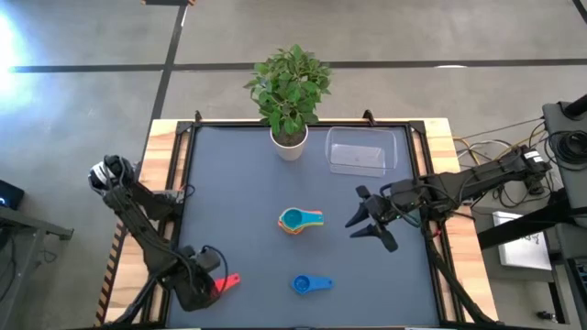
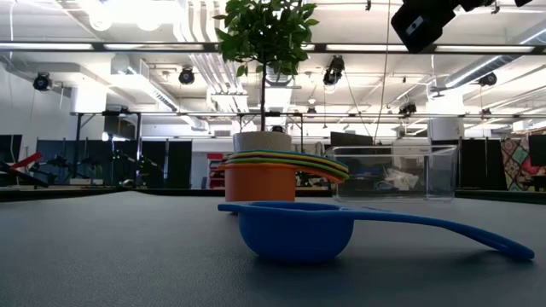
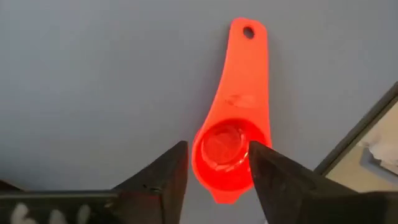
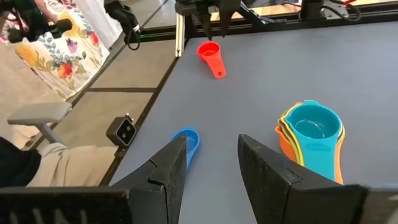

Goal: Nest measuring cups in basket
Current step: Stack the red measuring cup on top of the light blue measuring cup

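Note:
I will pinch the rim (image 3: 197, 138) of the red measuring cup's bowl with one left finger inside, then lift, because the bowl's opening faces up and its thin rim fits between my left gripper's fingers.
The red measuring cup (image 3: 229, 134) lies on the dark mat at the near left, handle pointing away from my left gripper (image 3: 219, 147). That gripper is open, pointing down, its fingers still well above the cup; I see no touch. The red cup (image 4: 210, 56) also shows in the right wrist view. A nested stack of cups (image 1: 301, 221), teal on top, sits mid-table. The blue cup (image 1: 312, 284) lies alone on the mat near the front edge. My right gripper (image 1: 356, 209) hovers open just right of the stack. The clear basket (image 1: 358, 151) stands at the far side.
A white plant pot (image 1: 289, 142) with a leafy plant stands at the far edge, left of the basket. A black frame (image 1: 417, 165) borders the mat. Open mat lies between the stack and the basket. Cables and equipment sit beyond the table's right side.

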### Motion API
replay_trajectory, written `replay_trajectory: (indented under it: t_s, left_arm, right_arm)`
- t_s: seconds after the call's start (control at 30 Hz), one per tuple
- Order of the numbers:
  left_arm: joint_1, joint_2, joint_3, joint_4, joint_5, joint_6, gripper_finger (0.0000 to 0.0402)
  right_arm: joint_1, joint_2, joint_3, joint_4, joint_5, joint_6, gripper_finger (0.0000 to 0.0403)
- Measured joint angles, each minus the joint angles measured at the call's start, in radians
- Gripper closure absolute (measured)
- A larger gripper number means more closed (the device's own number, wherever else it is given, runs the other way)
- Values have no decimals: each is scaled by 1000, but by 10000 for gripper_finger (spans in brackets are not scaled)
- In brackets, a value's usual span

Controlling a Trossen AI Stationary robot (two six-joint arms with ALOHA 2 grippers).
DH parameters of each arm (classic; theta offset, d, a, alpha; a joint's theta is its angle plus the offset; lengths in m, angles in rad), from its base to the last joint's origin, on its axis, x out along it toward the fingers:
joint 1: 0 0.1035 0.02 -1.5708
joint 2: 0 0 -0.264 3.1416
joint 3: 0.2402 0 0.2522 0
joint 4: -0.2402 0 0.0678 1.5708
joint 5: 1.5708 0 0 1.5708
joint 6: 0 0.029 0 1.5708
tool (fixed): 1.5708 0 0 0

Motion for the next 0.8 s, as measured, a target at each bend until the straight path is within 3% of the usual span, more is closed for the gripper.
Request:
replay_trajectory:
  t_s: [0.23, 0.57, 0.7, 0.8]
  left_arm:
    - [-10, 86, 0, 0, 34, 16, 209]
    - [-10, 143, -1, -6, 80, 38, 205]
    - [-10, 144, -1, 8, 80, 50, 223]
    - [-9, 144, -1, 48, 74, 97, 264]
  right_arm:
    - [0, 9, 0, 3, 8, 7, 270]
    - [0, 9, 0, 4, 24, 0, 270]
    - [0, 9, 0, 3, 25, 1, 271]
    - [0, 9, 0, 1, 25, 0, 269]
